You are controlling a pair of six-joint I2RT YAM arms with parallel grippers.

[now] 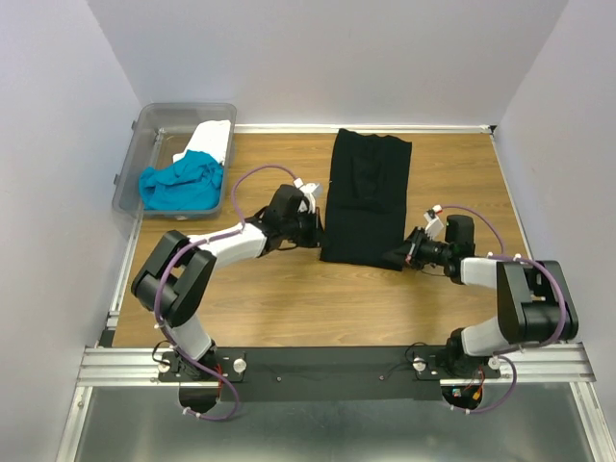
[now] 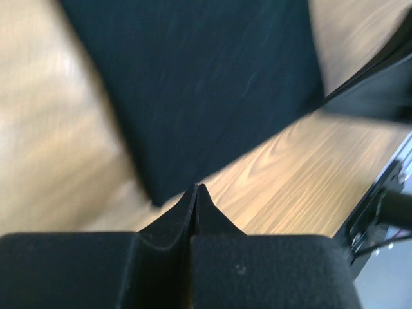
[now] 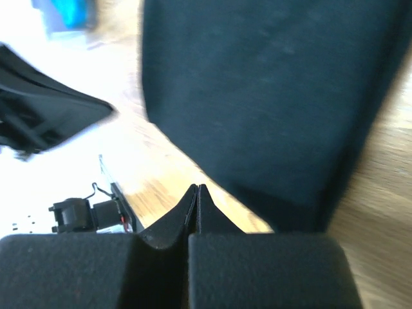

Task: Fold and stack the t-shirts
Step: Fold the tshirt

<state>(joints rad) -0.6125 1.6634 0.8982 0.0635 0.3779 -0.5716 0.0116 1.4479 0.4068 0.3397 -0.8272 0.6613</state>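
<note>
I should open my shut left gripper, pinch the t-shirt's near corner [image 1: 326, 257] and drag the black t-shirt closer, because its far end lies by the back wall.
The black t-shirt [image 1: 366, 197] lies on the wooden table as a long folded strip; it also fills the left wrist view [image 2: 193, 84] and the right wrist view [image 3: 270, 96]. A turquoise t-shirt [image 1: 181, 186] and a white t-shirt [image 1: 212, 141] lie bunched in the clear bin. My left gripper [image 1: 318, 231] is shut just off the strip's near left edge, its fingertips [image 2: 197, 190] pressed together with no cloth between them. My right gripper [image 1: 402, 255] is shut beside the strip's near right corner, and its fingertips [image 3: 196, 188] are also closed on nothing.
The clear plastic bin [image 1: 135, 164] stands at the back left corner of the table [image 1: 289, 298]. White walls enclose the table on three sides. The black base rail [image 1: 327, 364] runs along the near edge.
</note>
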